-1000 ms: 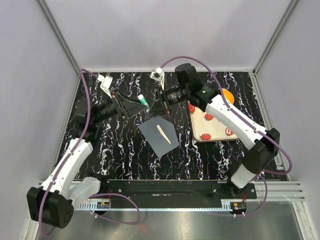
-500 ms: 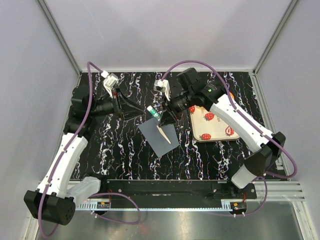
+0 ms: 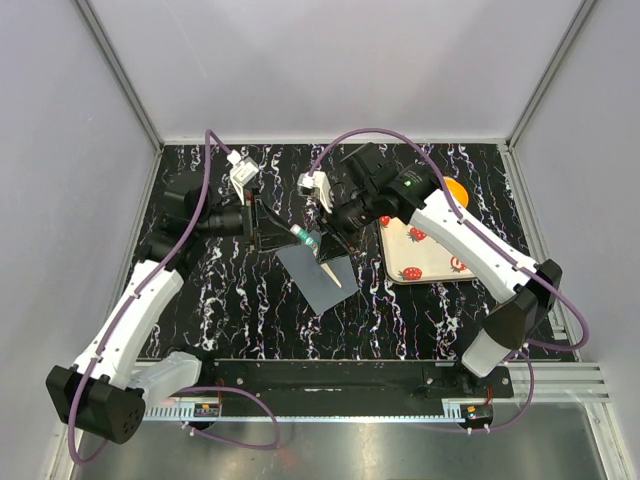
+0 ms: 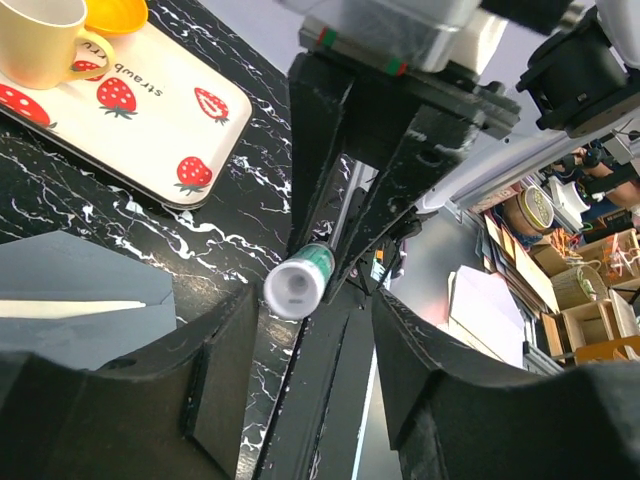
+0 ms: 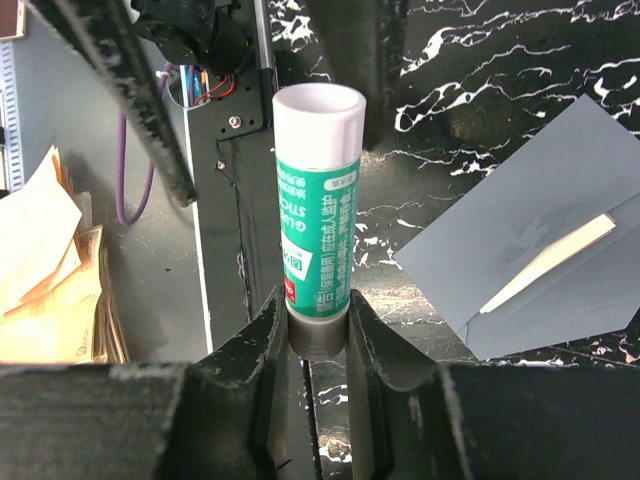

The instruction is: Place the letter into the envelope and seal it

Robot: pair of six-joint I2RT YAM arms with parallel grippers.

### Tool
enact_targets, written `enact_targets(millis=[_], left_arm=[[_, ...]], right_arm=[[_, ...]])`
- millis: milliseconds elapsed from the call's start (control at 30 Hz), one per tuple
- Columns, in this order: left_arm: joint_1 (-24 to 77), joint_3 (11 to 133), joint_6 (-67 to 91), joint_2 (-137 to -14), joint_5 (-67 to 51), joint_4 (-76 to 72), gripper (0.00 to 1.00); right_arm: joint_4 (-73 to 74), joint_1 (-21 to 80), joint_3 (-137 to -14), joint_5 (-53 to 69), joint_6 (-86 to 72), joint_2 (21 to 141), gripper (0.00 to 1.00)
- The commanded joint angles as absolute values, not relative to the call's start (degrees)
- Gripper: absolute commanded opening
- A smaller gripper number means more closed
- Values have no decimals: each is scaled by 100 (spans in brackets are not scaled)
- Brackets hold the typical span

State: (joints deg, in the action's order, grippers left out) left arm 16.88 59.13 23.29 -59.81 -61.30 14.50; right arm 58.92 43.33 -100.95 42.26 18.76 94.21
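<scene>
My right gripper will let go of the end piece of the glue stick on the table [image 3: 358,242], in between the envelope and the strawberry tray.
The dark grey envelope [image 3: 316,275] lies flat mid-table, and only a thin tan strip of the letter [image 3: 330,270] shows on it. My right gripper [image 3: 318,234] is shut on the cap of a green-and-white glue stick [image 3: 304,237], held just above the envelope's far edge. The right wrist view shows the glue stick [image 5: 318,240] between the right gripper's [image 5: 318,312] fingers, with the envelope [image 5: 520,250] and the letter [image 5: 548,262] to the right. My left gripper [image 3: 276,229] is open, facing the stick's white base [image 4: 295,288]. The left gripper [image 4: 310,335] is not touching the base.
A cream strawberry-printed tray [image 3: 428,262] sits right of the envelope. It carries a yellow cup [image 4: 45,40], and an orange bowl [image 3: 456,190] is at its far edge. In the left wrist view the tray [image 4: 150,110] is beyond the envelope [image 4: 80,285].
The right gripper has carried the glue stick nearer and down toward the envelope's far edge. The left gripper has followed it rightward and now faces the stick's base closely.
</scene>
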Motion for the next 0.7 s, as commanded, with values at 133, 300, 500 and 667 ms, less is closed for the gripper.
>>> enact_targets(millis=[133, 300, 500, 667], left_arm=[[1775, 5977, 2750, -6029, -6126, 897, 40], [1802, 5950, 2970, -6108, -6170, 729, 34], [1828, 5863, 3058, -6144, -6205, 721, 18], [1802, 5766, 3076, -6100, -6091, 791, 0]], right_arm=[[5968, 4509, -10345, 4043, 2021, 9413, 0], [5950, 4535, -10345, 4008, 2030, 9413, 0], [5933, 4544, -10371, 3973, 2030, 9404, 0], [5915, 4544, -10336, 3754, 1995, 9422, 0]])
